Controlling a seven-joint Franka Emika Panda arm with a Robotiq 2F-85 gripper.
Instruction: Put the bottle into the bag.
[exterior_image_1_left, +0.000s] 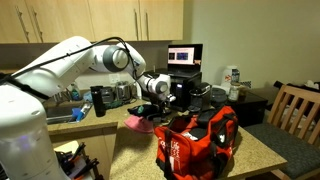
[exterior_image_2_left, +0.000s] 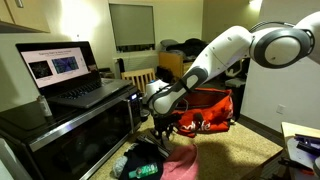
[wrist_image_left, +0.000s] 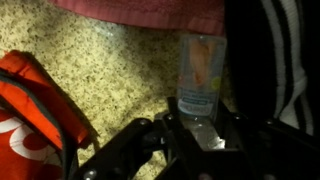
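Note:
My gripper is going to release the bottle over the black lining inside the red duffel bag's open top (exterior_image_1_left: 201, 127).
In the wrist view a clear plastic bottle (wrist_image_left: 203, 65) with an orange and blue label is over the speckled counter. Its near end sits between my gripper's (wrist_image_left: 200, 118) two fingers, which press against both its sides. The red duffel bag (wrist_image_left: 35, 110) with black trim lies to the left. In both exterior views my gripper (exterior_image_1_left: 163, 92) (exterior_image_2_left: 160, 125) is low over the counter, just beside the red bag (exterior_image_1_left: 195, 140) (exterior_image_2_left: 207, 108). I cannot make out the bottle in those views.
A pink cloth (wrist_image_left: 140, 12) (exterior_image_1_left: 138, 122) (exterior_image_2_left: 180, 165) lies next to the gripper, and a black-and-white striped garment (wrist_image_left: 272, 60) is right of the bottle. A laptop (exterior_image_2_left: 65, 70) sits on a microwave (exterior_image_2_left: 70, 125). A white bottle (exterior_image_1_left: 233, 77) and a wooden chair (exterior_image_1_left: 297, 112) stand beyond the counter.

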